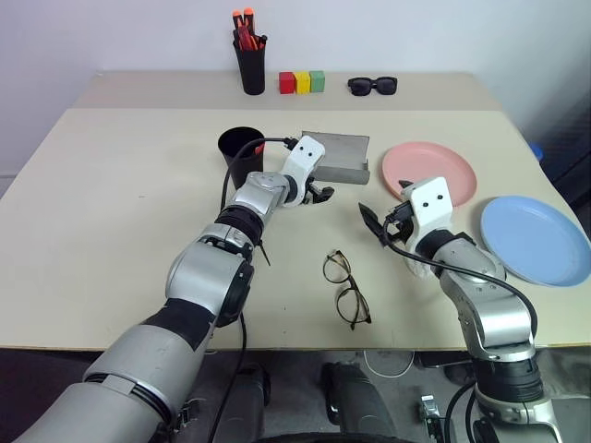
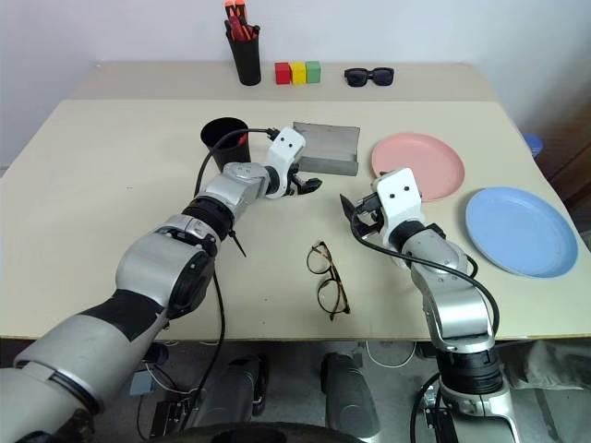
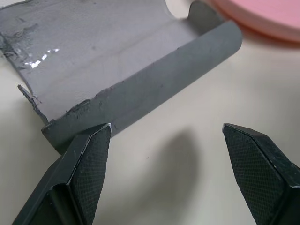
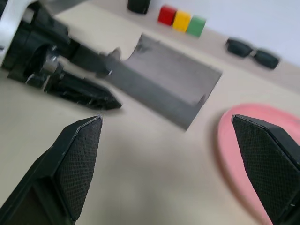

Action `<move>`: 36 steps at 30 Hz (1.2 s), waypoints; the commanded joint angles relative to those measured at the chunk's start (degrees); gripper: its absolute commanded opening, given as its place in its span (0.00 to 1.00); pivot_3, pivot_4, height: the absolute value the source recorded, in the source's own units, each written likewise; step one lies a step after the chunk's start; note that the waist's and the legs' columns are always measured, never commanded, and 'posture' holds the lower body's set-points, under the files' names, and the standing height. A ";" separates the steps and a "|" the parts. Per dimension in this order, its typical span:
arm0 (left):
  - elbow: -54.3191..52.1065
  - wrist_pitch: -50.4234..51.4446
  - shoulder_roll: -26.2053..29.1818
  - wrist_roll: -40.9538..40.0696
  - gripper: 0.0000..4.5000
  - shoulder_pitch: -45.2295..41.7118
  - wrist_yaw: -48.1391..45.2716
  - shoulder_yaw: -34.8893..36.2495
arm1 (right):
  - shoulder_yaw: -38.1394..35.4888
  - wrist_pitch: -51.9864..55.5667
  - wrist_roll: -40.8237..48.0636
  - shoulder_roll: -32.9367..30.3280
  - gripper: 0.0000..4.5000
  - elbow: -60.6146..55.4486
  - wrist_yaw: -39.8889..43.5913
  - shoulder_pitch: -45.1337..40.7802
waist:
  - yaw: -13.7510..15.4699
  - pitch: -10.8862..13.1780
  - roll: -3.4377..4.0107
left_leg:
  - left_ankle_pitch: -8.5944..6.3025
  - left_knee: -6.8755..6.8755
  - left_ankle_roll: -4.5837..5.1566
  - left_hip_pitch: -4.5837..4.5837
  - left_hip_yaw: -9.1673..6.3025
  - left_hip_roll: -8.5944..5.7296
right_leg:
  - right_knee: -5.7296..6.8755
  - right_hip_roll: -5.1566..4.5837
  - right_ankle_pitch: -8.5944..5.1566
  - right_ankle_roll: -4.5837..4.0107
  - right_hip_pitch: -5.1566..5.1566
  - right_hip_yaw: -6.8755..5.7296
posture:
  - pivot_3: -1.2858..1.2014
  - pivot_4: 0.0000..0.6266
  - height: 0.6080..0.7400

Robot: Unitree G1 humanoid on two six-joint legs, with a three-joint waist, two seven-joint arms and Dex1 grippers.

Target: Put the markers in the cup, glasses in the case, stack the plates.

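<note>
The front side of the case is outside the open fingers of my left gripper, so next I move over and pinch that side at the case's corner (image 3: pixel 51 132) by the cup.
The grey case (image 1: pixel 343 155) lies hinged open on the table, nothing inside it. My left gripper (image 1: pixel 321 193) hovers open at its near left corner, one fingertip (image 3: pixel 96 140) by the case's front wall (image 3: pixel 154 89), nothing between the fingers. The black cup (image 1: pixel 238 148) stands left of the case; a red tip (image 1: pixel 259 145) shows at its rim, and the markers are otherwise hidden. The glasses (image 1: pixel 346 288) lie folded on the table in front. My right gripper (image 1: pixel 380 217) is open and empty, left of the pink plate (image 1: pixel 443 171). The blue plate (image 1: pixel 536 240) lies apart, to the right.
At the table's back stand a narrow black cup with orange-capped markers (image 1: pixel 248 57), red, yellow and green cubes (image 1: pixel 302 82) and black sunglasses (image 1: pixel 373 86). The blue plate is close to the table's right edge. Bare tabletop (image 1: pixel 120 203) stretches on the left.
</note>
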 commanded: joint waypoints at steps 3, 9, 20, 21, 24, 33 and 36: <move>-0.62 -4.03 -0.52 0.08 0.86 -3.19 -2.98 0.99 | -0.89 1.43 1.82 -1.93 1.00 -6.39 1.69 2.85 | 0.03 0.00 0.00 | 0.00 0.02 0.00 0.00 0.00 -0.01 | 0.00 -0.01 0.00 0.00 0.00 0.00 | 0.52 0.24 1.00; 0.00 -4.88 -0.49 -0.09 0.86 -4.07 1.00 2.72 | -0.24 2.03 1.68 -1.55 1.00 -7.42 1.19 3.67 | -0.23 0.00 0.00 | 0.00 0.01 0.00 0.01 0.00 0.00 | 0.01 0.01 0.00 0.00 0.00 0.00 | 0.52 0.24 1.00; 0.15 -5.00 -0.67 0.11 0.86 -2.90 6.48 4.25 | 0.98 1.43 1.38 -1.73 1.00 -6.06 1.62 2.49 | -0.01 0.00 0.00 | 0.00 0.03 0.00 0.01 0.00 0.00 | 0.02 0.00 0.00 0.00 0.01 0.00 | 0.52 0.24 1.00; 0.25 -4.75 -0.59 0.15 0.86 -2.87 6.94 4.34 | 1.16 1.40 1.38 -1.73 1.00 -6.02 1.72 2.41 | -0.02 0.00 0.00 | 0.00 0.03 0.00 0.01 0.00 0.00 | 0.02 0.00 0.00 0.00 0.01 0.00 | 0.52 0.24 1.00; 0.41 -4.17 -0.48 0.10 0.86 -2.97 7.28 4.49 | 1.44 1.29 1.29 -1.62 1.00 -5.82 1.75 2.16 | -0.02 0.00 0.00 | 0.00 0.03 0.00 0.01 0.00 0.00 | 0.03 0.00 0.00 0.00 0.01 0.00 | 0.52 0.24 1.00; 1.26 -1.10 -1.14 1.70 0.86 -2.65 6.25 3.58 | 2.15 1.31 1.01 -1.02 1.00 -6.48 1.20 2.60 | -0.03 0.00 0.00 | 0.00 0.03 0.00 0.01 0.00 0.00 | 0.03 0.00 0.00 0.00 0.01 0.00 | 0.52 0.24 1.00; 1.34 0.26 -1.53 1.34 0.81 -2.69 4.44 3.99 | 2.28 1.36 1.03 -0.96 1.00 -6.75 0.95 2.80 | -0.03 -0.02 0.01 | 0.00 0.03 0.00 0.04 0.00 0.00 | 0.03 0.00 0.00 0.00 0.04 0.00 | 0.52 0.24 1.00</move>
